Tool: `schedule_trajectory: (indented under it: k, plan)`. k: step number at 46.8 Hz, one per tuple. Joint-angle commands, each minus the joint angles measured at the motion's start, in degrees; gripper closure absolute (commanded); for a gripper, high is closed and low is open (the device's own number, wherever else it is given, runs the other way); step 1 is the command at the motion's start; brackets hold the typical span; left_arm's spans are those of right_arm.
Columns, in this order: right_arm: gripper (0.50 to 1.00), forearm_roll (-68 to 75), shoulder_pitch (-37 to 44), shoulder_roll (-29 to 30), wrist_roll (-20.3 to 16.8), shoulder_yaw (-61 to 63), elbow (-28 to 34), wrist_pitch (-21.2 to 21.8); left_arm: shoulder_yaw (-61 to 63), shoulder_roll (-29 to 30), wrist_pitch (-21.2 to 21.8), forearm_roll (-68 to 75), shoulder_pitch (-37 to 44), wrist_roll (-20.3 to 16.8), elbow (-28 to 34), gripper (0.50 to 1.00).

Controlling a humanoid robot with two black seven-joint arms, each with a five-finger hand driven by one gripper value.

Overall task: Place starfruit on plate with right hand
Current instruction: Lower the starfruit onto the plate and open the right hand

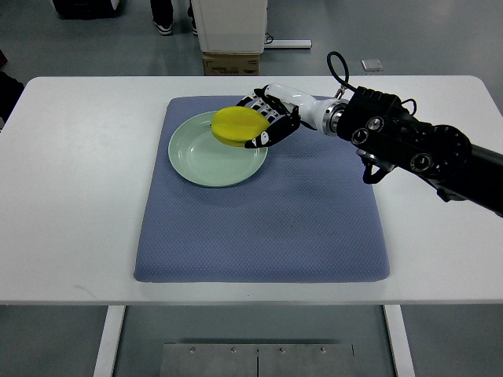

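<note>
The starfruit will go down on the pale green plate's side (240, 159) that is nearest the middle of the blue mat, set there by my right gripper.
A yellow starfruit (236, 125) sits in my right hand (266, 120), whose fingers curl around its right side. The fruit is over the upper right part of the pale green plate (203, 157); I cannot tell if it touches the plate. The plate lies on the upper left area of a blue mat (267, 220). My right arm (416, 149) reaches in from the right edge. No left arm shows.
The mat lies on a white table (71, 196). Beyond the table's far edge stand a cardboard box (232, 63) and a white unit (229, 23), with a person's feet (163, 27) on the floor.
</note>
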Motion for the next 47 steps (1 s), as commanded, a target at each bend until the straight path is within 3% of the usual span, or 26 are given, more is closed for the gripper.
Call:
schedule_trajectory:
  k: [1, 7, 24, 47]
  plan:
    - [0.915, 0.1, 0.1, 1.6, -0.7, -0.1, -0.8, 0.0, 0.0, 0.0, 0.0, 0.0, 0.0, 0.0, 0.0, 0.500]
    - [0.915, 0.0, 0.1, 4.0, -1.4, -0.1, -2.1, -0.1, 0.0, 0.0, 0.0, 0.0, 0.0, 0.0, 0.0, 0.500]
    - [0.919, 0.0, -0.5, 4.0, -4.3, -0.3, -4.5, -0.4, 0.0, 0.0, 0.0, 0.0, 0.0, 0.0, 0.0, 0.500]
    - [0.934, -0.1, -1.3, 4.0, -5.4, -2.8, -5.1, -0.5, 0.0, 0.0, 0.0, 0.0, 0.0, 0.0, 0.0, 0.500]
